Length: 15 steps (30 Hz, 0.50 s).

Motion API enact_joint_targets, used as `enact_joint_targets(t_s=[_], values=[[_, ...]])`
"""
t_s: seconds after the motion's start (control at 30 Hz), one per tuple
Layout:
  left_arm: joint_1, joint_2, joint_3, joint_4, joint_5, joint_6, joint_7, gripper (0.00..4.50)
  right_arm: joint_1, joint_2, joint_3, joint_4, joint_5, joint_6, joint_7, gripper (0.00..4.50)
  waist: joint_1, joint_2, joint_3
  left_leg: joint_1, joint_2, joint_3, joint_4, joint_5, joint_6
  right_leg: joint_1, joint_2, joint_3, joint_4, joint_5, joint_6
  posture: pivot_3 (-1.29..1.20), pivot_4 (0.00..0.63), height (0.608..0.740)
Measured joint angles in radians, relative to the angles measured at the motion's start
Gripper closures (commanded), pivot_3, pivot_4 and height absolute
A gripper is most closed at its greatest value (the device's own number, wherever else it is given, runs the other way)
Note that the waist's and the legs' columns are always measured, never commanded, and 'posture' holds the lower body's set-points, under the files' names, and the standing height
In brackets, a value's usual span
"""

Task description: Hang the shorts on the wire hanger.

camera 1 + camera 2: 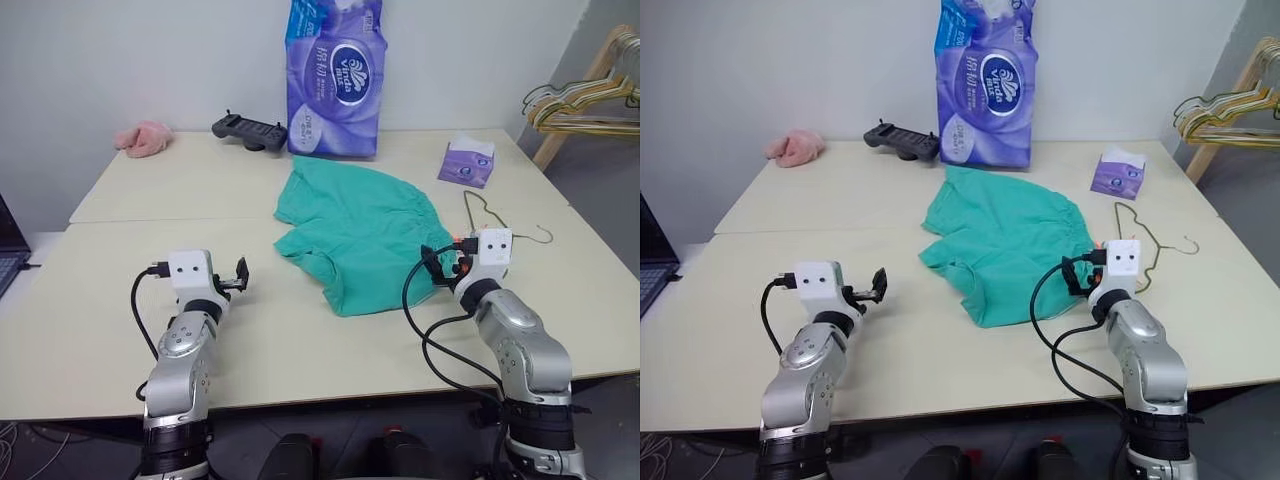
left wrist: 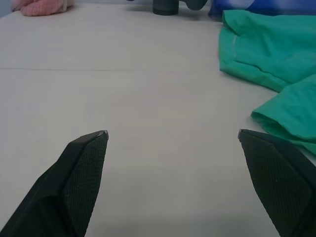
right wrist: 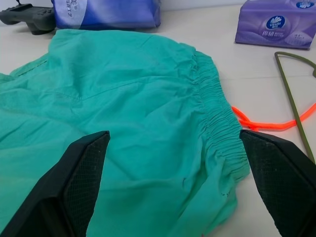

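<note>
The teal-green shorts have the near leg's bottom corner (image 1: 335, 304), and my left gripper should go there next and close on it to help lift them.
The teal-green shorts (image 1: 355, 225) lie spread flat in the middle of the table, their gathered waistband (image 3: 217, 108) toward the right. Just right of the waistband, the thin wire hanger (image 3: 293, 101) rests flat on the table with the shorts' orange drawstring (image 3: 266, 124) crossing it. My right gripper (image 3: 175, 133) hovers open above the shorts' near right part, close to the waistband, with nothing between its fingers. My left gripper (image 2: 173, 133) is open over bare table, left of the shorts' leg hem, and holds nothing.
At the back stand a tall purple tissue pack (image 1: 335, 75), a black game controller (image 1: 248, 130) and a fluffy pink cloth (image 1: 145, 138). A small purple tissue box (image 1: 467, 162) sits beyond the hanger. A wooden rack with pale hangers (image 1: 585, 95) stands off the table's right.
</note>
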Motion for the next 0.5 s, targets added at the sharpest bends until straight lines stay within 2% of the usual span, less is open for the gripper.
enact_joint_targets(t_s=[0.1, 0.5], values=[[0.0, 0.01, 0.004, 0.0, -0.001, 0.014, -0.004, 0.0, 0.0, 0.006, 0.005, -0.003, 0.0, 0.0, -0.014, 0.01, 0.001, 0.0, -0.001, 0.0, 0.0, 0.0, 0.001, 0.0, 0.0, 0.0, 0.0, 0.0, 0.0, -0.002, 0.004, 0.18, 0.038, 0.74], [-0.013, 0.037, -0.028, -0.004, -0.027, 0.02, -0.095, 0.0, 0.006, 0.015, 0.005, -0.007, 0.002, 0.0, -0.034, 0.01, 0.002, 0.0, -0.001, 0.0, 0.0, 0.0, 0.001, 0.0, 0.0, 0.001, 0.0, 0.0, 0.0, -0.001, 0.003, 0.16, 0.042, 0.74]])
